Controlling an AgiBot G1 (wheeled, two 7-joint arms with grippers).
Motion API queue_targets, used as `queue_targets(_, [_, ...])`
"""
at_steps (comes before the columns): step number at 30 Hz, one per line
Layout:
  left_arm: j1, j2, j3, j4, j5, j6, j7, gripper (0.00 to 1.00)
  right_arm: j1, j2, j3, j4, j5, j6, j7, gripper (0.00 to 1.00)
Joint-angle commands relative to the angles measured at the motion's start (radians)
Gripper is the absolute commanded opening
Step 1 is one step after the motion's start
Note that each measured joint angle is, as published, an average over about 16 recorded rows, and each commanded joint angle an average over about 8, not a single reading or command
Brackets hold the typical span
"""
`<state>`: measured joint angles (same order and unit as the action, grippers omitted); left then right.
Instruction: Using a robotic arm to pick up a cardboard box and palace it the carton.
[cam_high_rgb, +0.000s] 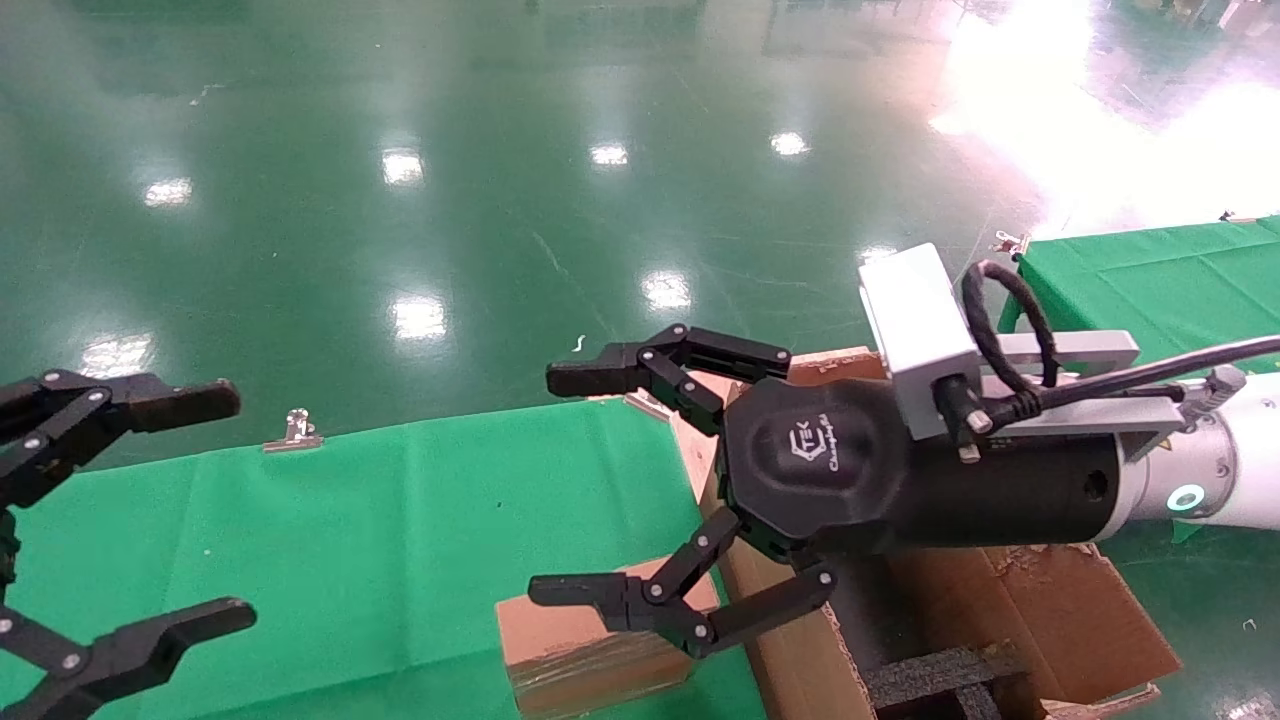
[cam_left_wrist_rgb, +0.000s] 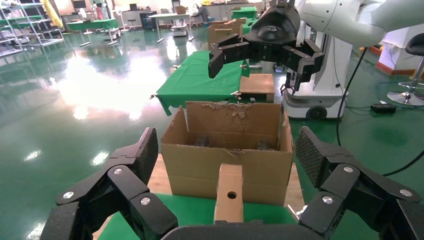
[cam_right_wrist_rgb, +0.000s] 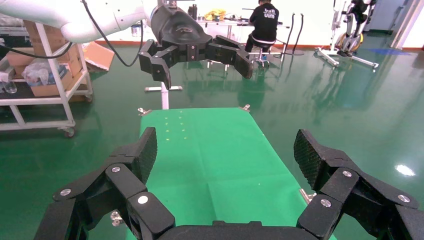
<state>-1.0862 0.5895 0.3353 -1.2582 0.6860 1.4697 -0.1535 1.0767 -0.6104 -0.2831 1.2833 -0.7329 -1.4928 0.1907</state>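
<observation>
My right gripper grips the small cardboard box next at its carton-side end (cam_high_rgb: 701, 593), with the fingers across the box's narrow top.
The small cardboard box (cam_high_rgb: 585, 655) lies on the green table near its right end, just left of the big carton (cam_high_rgb: 1060, 610). My right gripper (cam_high_rgb: 570, 485), on the white robotic arm (cam_high_rgb: 1240, 460), hovers open above the box and touches nothing. The left gripper (cam_high_rgb: 220, 508) hangs open over the table's left end. From the left wrist the box (cam_left_wrist_rgb: 229, 192) shows its narrow face with a round hole, in front of the carton (cam_left_wrist_rgb: 200, 165), between my left gripper's (cam_left_wrist_rgb: 227, 152) spread fingers but farther off. The right gripper (cam_right_wrist_rgb: 225, 150) frames only bare green cloth.
Black foam inserts (cam_high_rgb: 930, 680) sit inside the carton, whose flaps (cam_high_rgb: 1010, 560) are ragged. A light wooden board (cam_left_wrist_rgb: 159, 176) lies under the carton. A second green table (cam_high_rgb: 1150, 280) stands behind at right, with another brown box (cam_left_wrist_rgb: 256, 84) on it. Metal clips (cam_high_rgb: 293, 432) hold the cloth.
</observation>
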Motion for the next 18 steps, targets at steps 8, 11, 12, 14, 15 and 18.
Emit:
queue_targets(8, [0.0,0.0,0.0,0.0,0.0,0.0,0.0,0.0,0.002,0.006,-0.007,0.001,-0.016,-0.002,0.005,1.0])
queue_targets(11, [0.0,0.0,0.0,0.0,0.0,0.0,0.0,0.0,0.013,0.016,-0.023,0.011,-0.057,-0.004,0.011,1.0])
queue_targets(12, [0.0,0.0,0.0,0.0,0.0,0.0,0.0,0.0,0.019,0.02,-0.031,0.016,-0.079,-0.006,0.012,1.0])
queue_targets(14, [0.0,0.0,0.0,0.0,0.0,0.0,0.0,0.0,0.038,0.025,-0.052,0.026,-0.134,-0.011,0.014,1.0])
queue_targets(15, [0.0,0.0,0.0,0.0,0.0,0.0,0.0,0.0,0.05,0.026,-0.065,0.031,-0.166,-0.016,0.014,1.0])
queue_targets(18, [0.0,0.0,0.0,0.0,0.0,0.0,0.0,0.0,0.095,0.016,-0.111,0.038,-0.271,-0.031,0.016,1.0])
